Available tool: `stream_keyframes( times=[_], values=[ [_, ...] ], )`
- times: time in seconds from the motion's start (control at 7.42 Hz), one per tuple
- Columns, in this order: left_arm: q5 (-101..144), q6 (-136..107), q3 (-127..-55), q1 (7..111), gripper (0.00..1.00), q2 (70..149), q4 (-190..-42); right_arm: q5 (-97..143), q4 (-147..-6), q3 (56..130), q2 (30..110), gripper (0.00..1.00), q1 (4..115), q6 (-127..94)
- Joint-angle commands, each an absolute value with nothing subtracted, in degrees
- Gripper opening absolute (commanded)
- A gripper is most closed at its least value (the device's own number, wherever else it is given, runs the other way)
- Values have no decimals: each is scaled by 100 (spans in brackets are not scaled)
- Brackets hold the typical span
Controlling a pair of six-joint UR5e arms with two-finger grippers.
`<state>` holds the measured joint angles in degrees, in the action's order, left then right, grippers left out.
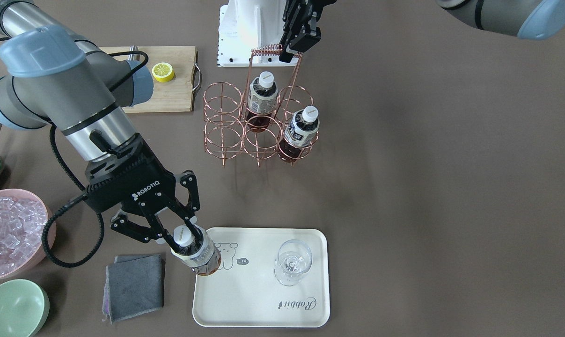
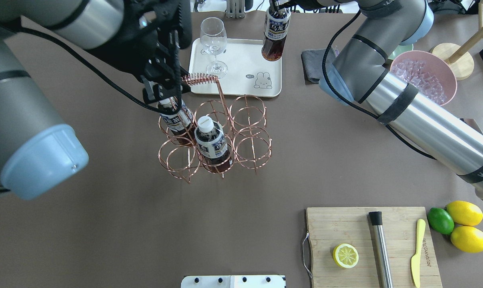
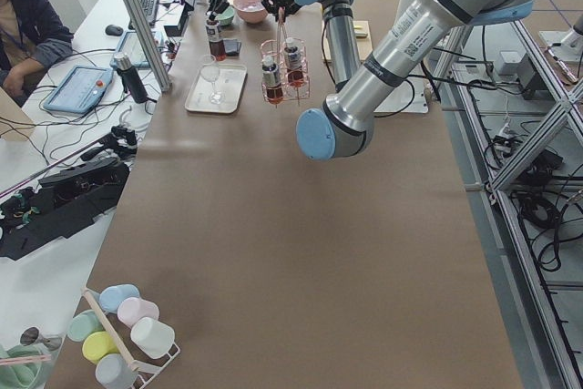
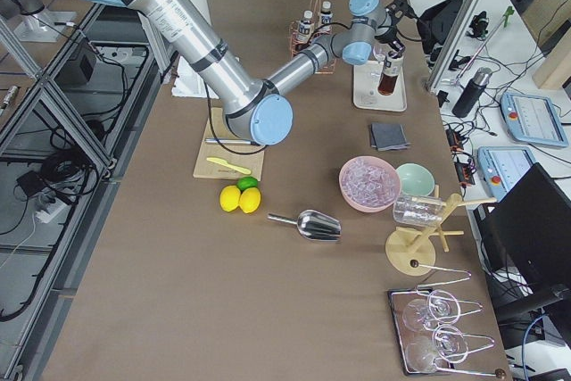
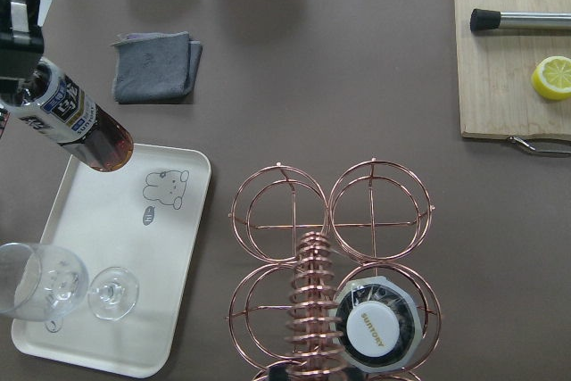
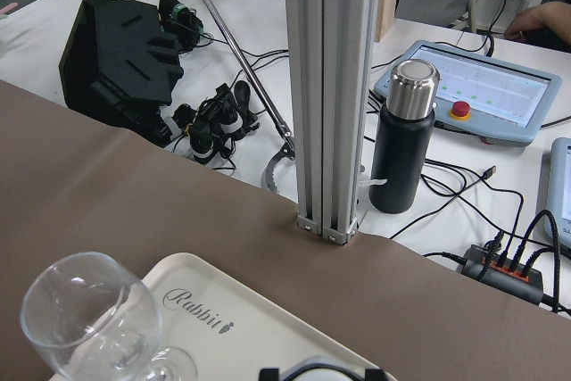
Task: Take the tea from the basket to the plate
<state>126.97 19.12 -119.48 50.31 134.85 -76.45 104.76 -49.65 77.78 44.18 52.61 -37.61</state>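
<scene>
Next, I release the tea bottle from my right gripper on the cream plate (image 1: 225,273) next to the rabbit drawing, toward the grey cloth.
My right gripper (image 1: 186,234) is shut on a tea bottle (image 1: 198,255) by its neck, under the white cap. The bottle hangs tilted, its base over the corner of the cream plate (image 1: 263,299) by the rabbit drawing; I cannot tell whether it touches. It also shows in the overhead view (image 2: 274,36) and the left wrist view (image 5: 76,122). My left gripper (image 1: 294,49) is shut on the coiled handle (image 2: 199,78) of the copper basket (image 5: 312,310). Two more tea bottles (image 1: 262,98) (image 1: 301,128) stand in its cells.
A wine glass (image 1: 292,262) stands on the plate's other half. Beside the plate lie a grey cloth (image 1: 135,285), a pink bowl of ice (image 1: 8,234) and a green bowl (image 1: 13,309). A wooden cutting board (image 1: 170,89) holds a lemon half (image 1: 163,71).
</scene>
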Motion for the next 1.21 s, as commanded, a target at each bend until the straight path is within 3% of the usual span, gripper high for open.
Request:
stream_keyframes(
  times=[0.0, 0.27, 1.08],
  values=[
    [13690, 2896, -11569, 6253, 0, 13045, -7638, 10075, -4914, 7550, 4359, 0, 4950, -3762],
    [13887, 3774, -10963, 7002, 0, 12745, -7646, 9967, -4677, 7323, 4351, 0, 4852, -3762],
    [14159, 6696, -8292, 8585, 0, 12797, -7708, 9914, -4579, 7268, 4342, 0, 4685, -3762]
  ],
)
